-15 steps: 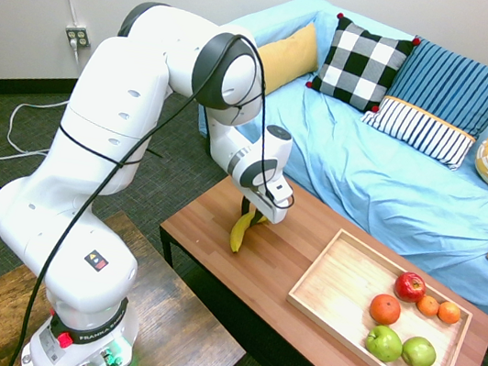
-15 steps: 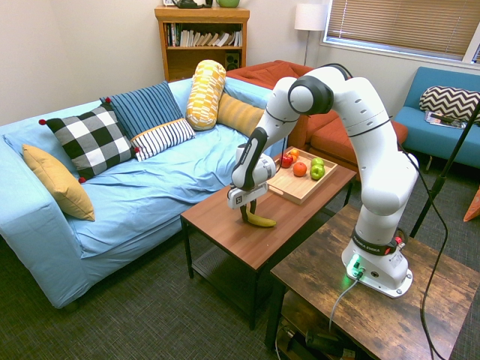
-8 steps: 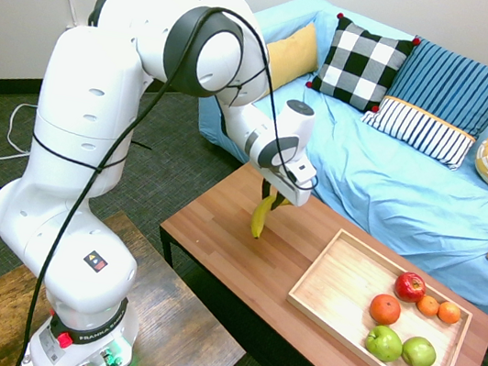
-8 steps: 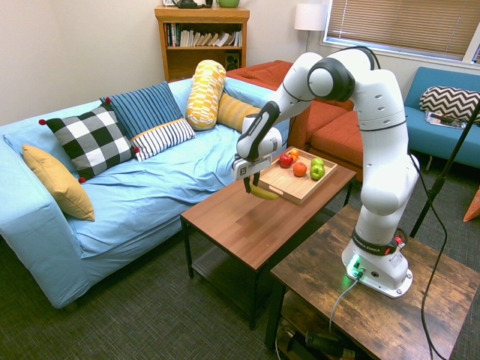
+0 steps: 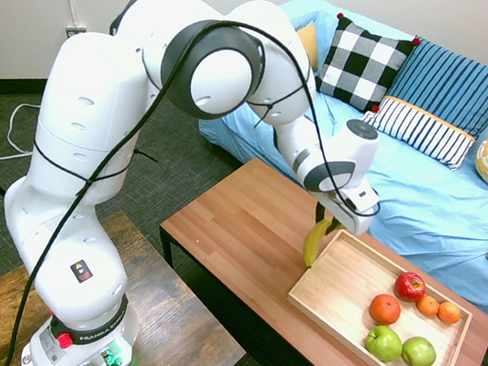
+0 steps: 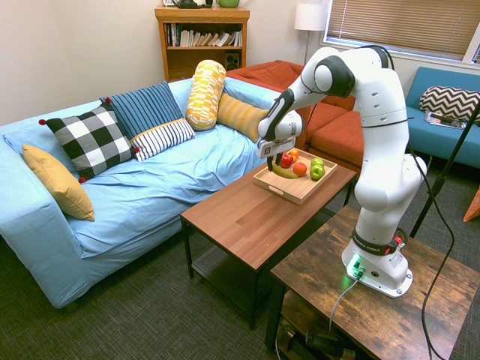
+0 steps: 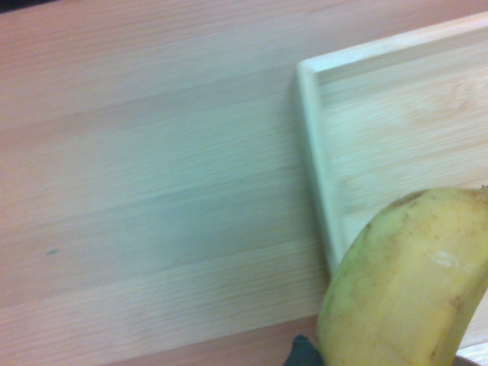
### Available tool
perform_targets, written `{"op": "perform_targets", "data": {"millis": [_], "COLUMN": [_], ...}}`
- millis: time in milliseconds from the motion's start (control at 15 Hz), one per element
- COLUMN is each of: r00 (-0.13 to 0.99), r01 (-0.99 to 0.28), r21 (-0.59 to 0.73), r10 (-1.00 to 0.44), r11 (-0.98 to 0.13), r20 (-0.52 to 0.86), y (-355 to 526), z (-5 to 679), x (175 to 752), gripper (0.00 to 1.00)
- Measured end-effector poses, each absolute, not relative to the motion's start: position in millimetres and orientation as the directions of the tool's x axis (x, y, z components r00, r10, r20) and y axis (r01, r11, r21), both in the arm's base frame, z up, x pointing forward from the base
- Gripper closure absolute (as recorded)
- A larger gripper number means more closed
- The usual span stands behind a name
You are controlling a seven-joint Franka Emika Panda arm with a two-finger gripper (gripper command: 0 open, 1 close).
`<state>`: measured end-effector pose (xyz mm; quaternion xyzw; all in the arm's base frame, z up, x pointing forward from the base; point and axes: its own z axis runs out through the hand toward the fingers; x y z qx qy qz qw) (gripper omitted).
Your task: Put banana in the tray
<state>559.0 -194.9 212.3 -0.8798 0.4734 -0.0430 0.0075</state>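
Note:
My gripper is going to the bare tray's bottom. It will let go of the yellow banana there, close beside the biggest orange fruit (image 5: 345, 289).
My gripper (image 5: 334, 222) is shut on the upper end of the yellow banana (image 5: 313, 242), which hangs down in the air. It hovers over the far left corner of the pale wooden tray (image 5: 338, 295), right at the rim. From the other side, the banana (image 6: 282, 170) hangs below the gripper (image 6: 273, 157) above the tray (image 6: 289, 189). In the wrist view the banana (image 7: 404, 290) fills the lower right, with the tray corner (image 7: 314, 84) beneath it.
The tray holds a red apple (image 5: 410, 285), three orange fruits (image 5: 385, 308) and two green apples (image 5: 384, 343) at its far right end. The tray lies on the reddish-brown table (image 5: 235, 237), with a blue sofa (image 5: 383, 182) behind and a darker side table (image 5: 173, 339) in front.
The arm has lifted the banana off the table's left part and carried it to the right, up to the tray's far left corner. The gripper has stayed shut on it.

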Motion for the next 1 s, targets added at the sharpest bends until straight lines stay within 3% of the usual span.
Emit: {"op": "perform_targets", "data": {"millis": [267,600,667,1000], "r00": [0.484,0.468,0.468,0.482], "r01": [-0.871,-0.882,-0.882,-0.875], "r21": [-0.060,-0.048,-0.048,-0.053], "r10": [-0.873,-0.883,-0.883,-0.876], "r11": [-0.487,-0.469,-0.469,-0.481], "r20": [0.058,0.029,0.021,0.000], "y": [-265.4,-286.5,-287.9,-291.4], "z": [171.2,108.9,103.0,100.2], "x": [565.7,582.4,584.8,586.8], "gripper": [1.00,1.00,0.00,0.00]}}
